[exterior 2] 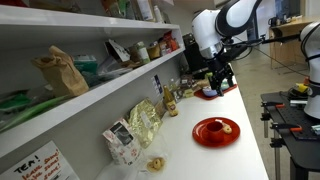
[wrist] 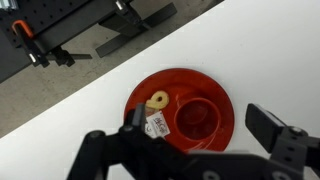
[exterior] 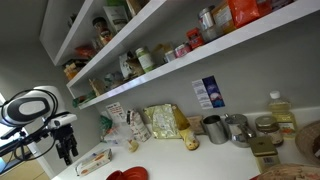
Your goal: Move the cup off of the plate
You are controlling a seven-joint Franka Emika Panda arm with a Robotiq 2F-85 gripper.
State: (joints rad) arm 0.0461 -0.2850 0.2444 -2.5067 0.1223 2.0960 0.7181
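Observation:
Next, I move my gripper down to the red cup's rim (exterior: 116,173) (wrist: 177,117), on the side by the ring-shaped snack, and close it there.
The small red cup (wrist: 195,115) stands upright in the middle of the flat red plate (wrist: 228,98) on the white counter. A yellowish ring-shaped snack (wrist: 157,99) and a white tag (wrist: 157,127) lie on the plate's left part. My gripper (wrist: 198,122) is open and empty, held above the plate with one finger on each side of the cup in the wrist view. In an exterior view the plate (exterior 2: 204,138) with the cup (exterior 2: 214,128) lies on the counter, nearer the camera than the gripper (exterior 2: 221,80). The plate (exterior: 130,174) also shows at the bottom edge of an exterior view, beside the gripper (exterior: 67,152).
Grey metal cups (exterior: 215,128) and a brown woven tray (exterior: 310,140) stand further along the counter. Snack bags (exterior 2: 143,122) line the wall under stocked shelves. Another red item (exterior 2: 208,93) lies further along the counter. The counter edge runs close to the plate.

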